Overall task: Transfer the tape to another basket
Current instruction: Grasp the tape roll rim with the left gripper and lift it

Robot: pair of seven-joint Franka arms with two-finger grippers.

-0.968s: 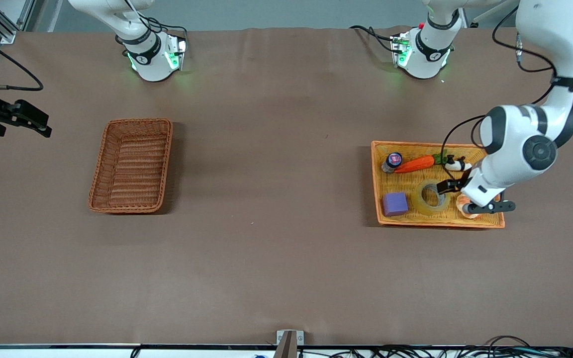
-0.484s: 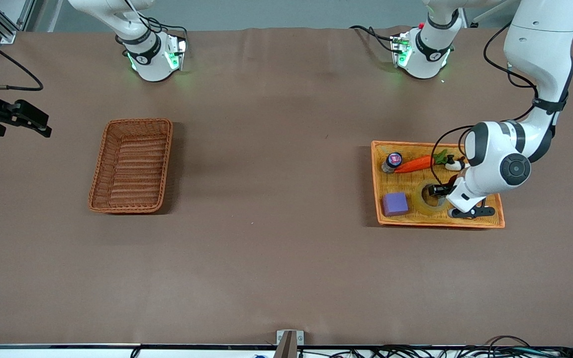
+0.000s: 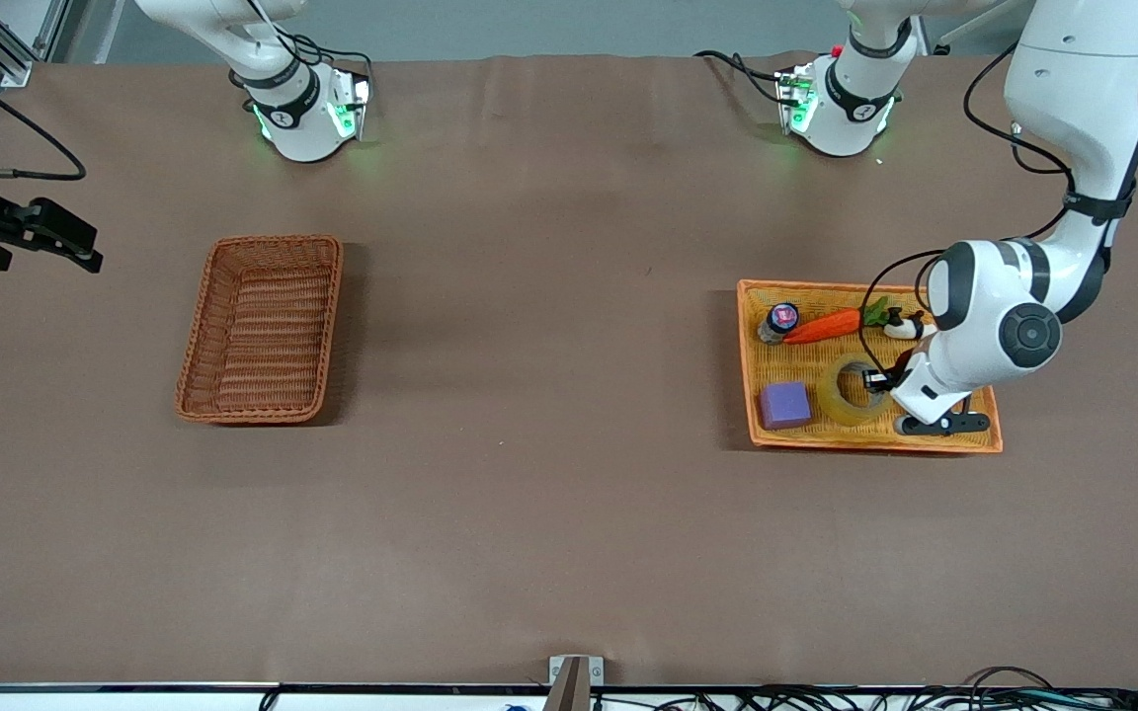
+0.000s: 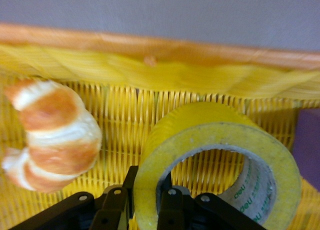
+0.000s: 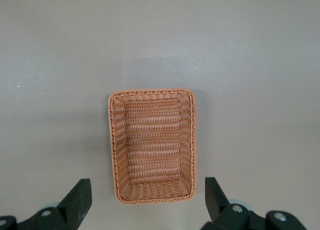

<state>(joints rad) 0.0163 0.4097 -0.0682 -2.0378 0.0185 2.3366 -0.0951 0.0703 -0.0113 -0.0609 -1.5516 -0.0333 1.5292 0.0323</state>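
Observation:
My left gripper has the tape, still down in the orange-yellow tray. It will let go of the tape on the table [image 3: 497,352] between the reddish-brown basket and the orange-yellow tray.
The tape [image 3: 838,400], a yellowish roll with a grey core, lies in the orange-yellow tray [image 3: 875,446] at the left arm's end of the table. My left gripper [image 3: 873,383] is down in the tray, shut on the tape's wall. In the left wrist view, one finger [image 4: 125,187] is outside the tape [image 4: 215,135] and one is inside its hole, and the roll looks tipped up. The reddish-brown basket [image 3: 196,341] stands empty toward the right arm's end. My right gripper [image 5: 147,190] waits open, high over the basket [image 5: 116,145].
The tray also holds a carrot [image 3: 823,326], a purple block [image 3: 784,405], a small bottle [image 3: 779,321], a black-and-white toy [image 3: 903,326] and a croissant [image 4: 50,130] close beside the tape. The tray's rim [image 4: 150,50] rises just past the tape.
My left gripper has come down onto the tape, one finger now in its hole. The right arm has not moved.

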